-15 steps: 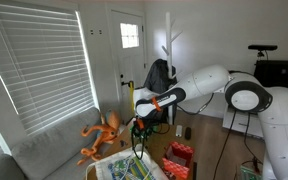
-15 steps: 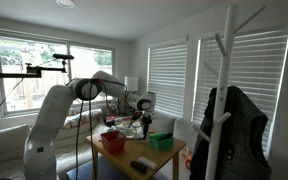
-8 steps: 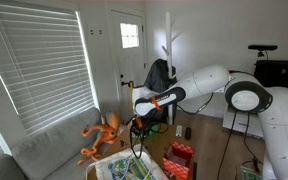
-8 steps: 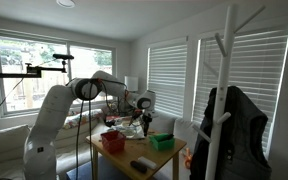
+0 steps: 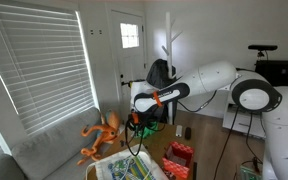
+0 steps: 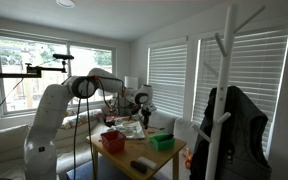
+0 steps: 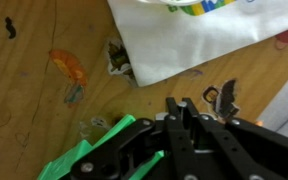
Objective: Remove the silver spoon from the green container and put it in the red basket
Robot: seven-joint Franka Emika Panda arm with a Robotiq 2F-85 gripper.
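Note:
My gripper will let go of the silver spoon inside the red basket [image 5: 179, 159], next to the white printed cloth.
In the wrist view my gripper [image 7: 177, 105] has its black fingers closed together, with a small silver tip, the silver spoon [image 7: 178, 102], showing between them. The bright green container [image 7: 79, 158] lies just below the fingers at the lower left. In an exterior view the gripper [image 6: 142, 112] hangs above the table, over the green container [image 6: 162, 142], with the red basket [image 6: 112, 138] to its left. In an exterior view the gripper [image 5: 134, 124] is above the table and the red basket [image 5: 179, 155] is at the right. Most of the spoon is hidden by the fingers.
The wooden table [image 7: 34, 100] carries a white printed cloth [image 7: 214, 30] and small stickers. An orange long-limbed toy [image 5: 102, 135] sits on the grey sofa. A coat rack with a dark jacket [image 6: 224, 120] stands near the table. A dark flat object [image 6: 144, 164] lies near the table's front.
My gripper has risen a little above the green container and shifted slightly, still closed. The containers have not moved.

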